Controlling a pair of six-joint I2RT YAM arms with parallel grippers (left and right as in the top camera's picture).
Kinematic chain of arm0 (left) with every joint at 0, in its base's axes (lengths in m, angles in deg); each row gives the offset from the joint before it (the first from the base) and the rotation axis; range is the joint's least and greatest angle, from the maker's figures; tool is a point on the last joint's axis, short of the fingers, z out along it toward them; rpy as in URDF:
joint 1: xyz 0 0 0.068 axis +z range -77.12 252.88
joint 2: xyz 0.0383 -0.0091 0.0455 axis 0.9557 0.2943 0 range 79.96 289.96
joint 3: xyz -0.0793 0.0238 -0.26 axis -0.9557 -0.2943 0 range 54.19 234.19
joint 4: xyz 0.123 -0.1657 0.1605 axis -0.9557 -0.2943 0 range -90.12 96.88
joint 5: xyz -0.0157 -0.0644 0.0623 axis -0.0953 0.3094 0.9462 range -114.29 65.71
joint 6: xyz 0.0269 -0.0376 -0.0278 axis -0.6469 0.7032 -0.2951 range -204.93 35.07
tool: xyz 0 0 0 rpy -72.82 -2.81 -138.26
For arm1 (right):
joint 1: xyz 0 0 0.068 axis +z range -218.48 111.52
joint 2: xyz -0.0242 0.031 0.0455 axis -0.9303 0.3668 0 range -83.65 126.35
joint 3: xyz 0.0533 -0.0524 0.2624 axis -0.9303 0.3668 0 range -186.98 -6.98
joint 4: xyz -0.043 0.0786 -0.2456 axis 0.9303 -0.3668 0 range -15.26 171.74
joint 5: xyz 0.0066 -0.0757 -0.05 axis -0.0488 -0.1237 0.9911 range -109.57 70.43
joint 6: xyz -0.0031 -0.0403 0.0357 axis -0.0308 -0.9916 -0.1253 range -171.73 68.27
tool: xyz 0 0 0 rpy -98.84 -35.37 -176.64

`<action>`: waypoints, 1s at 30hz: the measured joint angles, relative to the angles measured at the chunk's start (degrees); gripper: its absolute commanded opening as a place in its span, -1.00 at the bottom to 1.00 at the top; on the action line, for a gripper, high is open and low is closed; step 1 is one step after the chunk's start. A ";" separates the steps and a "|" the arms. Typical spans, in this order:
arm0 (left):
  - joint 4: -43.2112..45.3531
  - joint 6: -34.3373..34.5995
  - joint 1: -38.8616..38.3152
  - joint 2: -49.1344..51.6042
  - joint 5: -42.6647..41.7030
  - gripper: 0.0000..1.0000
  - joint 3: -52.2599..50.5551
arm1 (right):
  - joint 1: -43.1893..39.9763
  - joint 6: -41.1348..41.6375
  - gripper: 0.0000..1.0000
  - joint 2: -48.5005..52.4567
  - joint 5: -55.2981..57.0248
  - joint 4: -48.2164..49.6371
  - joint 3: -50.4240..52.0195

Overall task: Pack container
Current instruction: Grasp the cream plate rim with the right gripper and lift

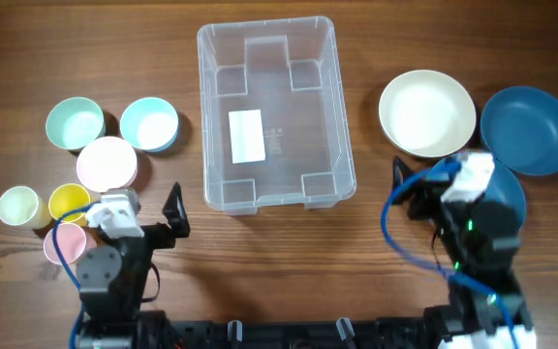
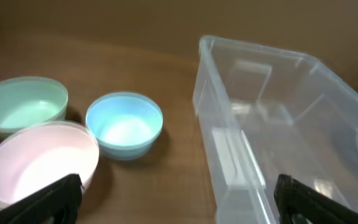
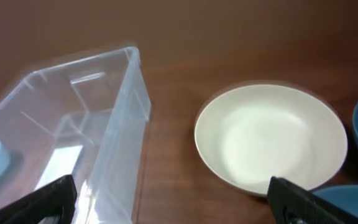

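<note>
I will next move my right gripper to the cream bowl's rim (image 1: 384, 126) (image 3: 199, 146) on the side facing the clear container and close it there.
The clear rectangular container (image 1: 275, 114) stands empty at the table's middle back, a white label on its base; it also shows in the left wrist view (image 2: 272, 137) and the right wrist view (image 3: 73, 137). My left gripper (image 1: 158, 208) is open and empty, near the table's front left, between the pink bowl (image 1: 107, 163) and the container's front left corner. My right gripper (image 1: 417, 189) is open and empty, just in front of the cream bowl (image 1: 426, 112). In the wrist views both pairs of jaws (image 2: 176, 199) (image 3: 173, 202) are spread wide.
At the left lie a mint bowl (image 1: 75, 123), a light blue bowl (image 1: 149, 124), and small cups: pale yellow (image 1: 17, 206), yellow (image 1: 69, 202), pink (image 1: 64, 242). At the right lie a dark blue plate (image 1: 529, 129) and another blue dish (image 1: 507, 199) under the right arm.
</note>
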 measured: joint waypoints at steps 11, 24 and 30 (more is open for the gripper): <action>-27.56 0.22 0.00 37.73 -1.90 0.99 35.21 | 0.00 -5.16 0.96 34.42 -3.91 -24.94 -29.00; -27.76 1.49 0.00 40.15 -4.31 0.99 35.32 | -3.93 -8.46 0.79 65.61 1.29 -41.05 -54.58; -27.34 1.49 0.00 40.15 -3.63 1.00 35.32 | -2.67 -9.66 0.65 75.58 2.36 -38.01 -54.58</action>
